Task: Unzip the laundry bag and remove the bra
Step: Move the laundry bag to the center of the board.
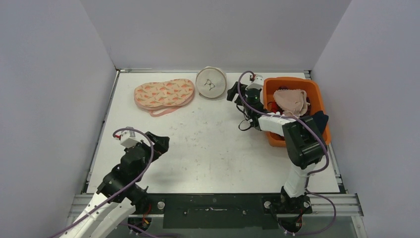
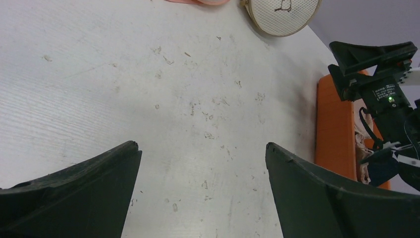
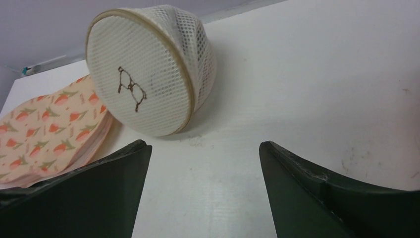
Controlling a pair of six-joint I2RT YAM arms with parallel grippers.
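The robot's right gripper should close on the white mesh laundry bag at the tan rim of its round end (image 1: 224,89) (image 3: 191,105), on the side toward the orange basket.
The white mesh laundry bag (image 1: 211,82) rests at the back of the table, its round face with a small stitched mark tilted up; its zip is not visible. A peach bra with an orange print (image 1: 163,93) lies flat on the table just left of the bag, outside it. My right gripper (image 1: 232,94) hovers open just right of the bag and holds nothing. In the right wrist view the bag (image 3: 143,69) and bra (image 3: 49,129) lie just beyond the right gripper (image 3: 204,144). My left gripper (image 1: 161,141) stands open and empty over the near left table (image 2: 203,146).
An orange basket (image 1: 317,94) stands at the right edge with a beige garment (image 1: 291,101) and dark clothes in it, right beside the right arm. Grey walls close in the table on three sides.
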